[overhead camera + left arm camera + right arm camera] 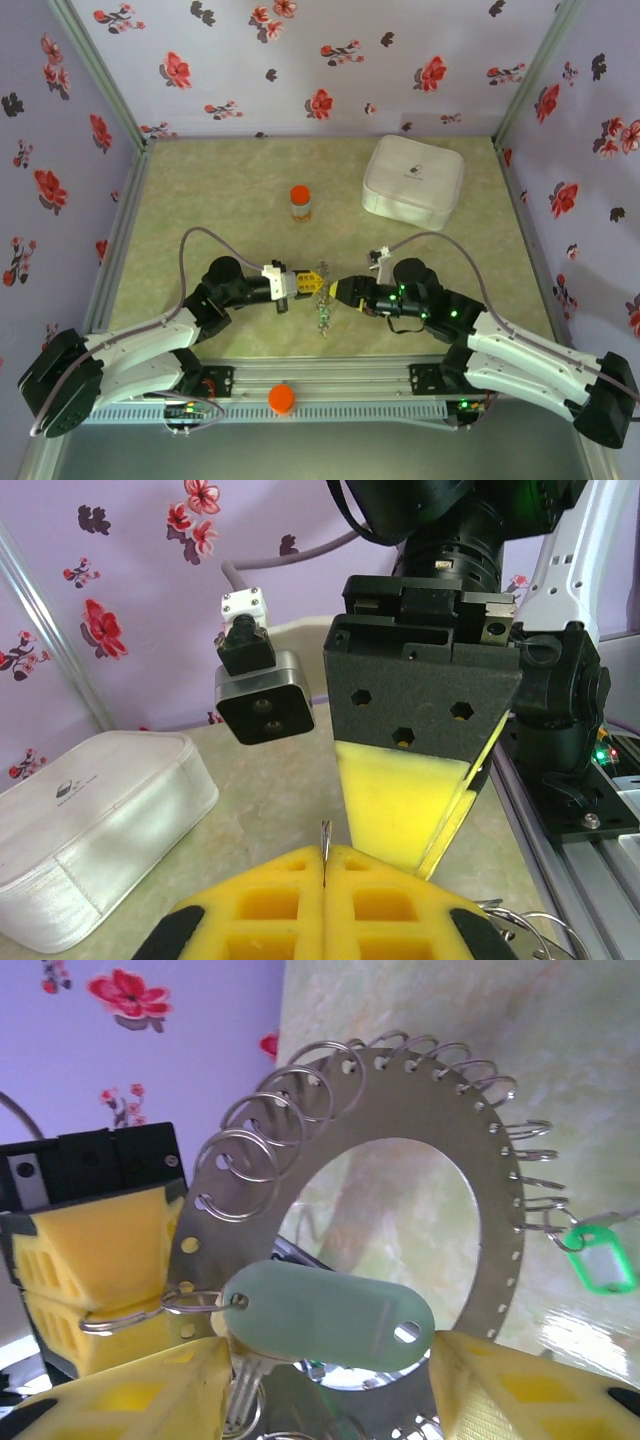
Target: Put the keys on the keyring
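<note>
The pale green tag lies lengthwise across my right fingers, so I will open, turn and pinch the tag's flat sides near its loose end (408,1332).
The keyring (490,1180) is a flat grey metal disc with a wide hole and several wire split rings round its rim. It stands upright between both grippers (322,290). My left gripper (325,855) (303,283) is shut on a wire split ring at the keyring's rim (325,838). My right gripper (335,1360) (338,291) faces it with jaws apart. A key with a pale green tag (330,1315) lies across the gap between its fingertips (160,1390), and the key's split ring reaches the disc's rim. Another key with a bright green tag (600,1265) hangs at the right rim. More keys (324,318) dangle below.
A white square box (413,180) (90,830) sits at the back right. A small orange-capped bottle (300,203) stands at mid back. An orange cap (282,399) rests on the front rail. Flowered walls close off three sides.
</note>
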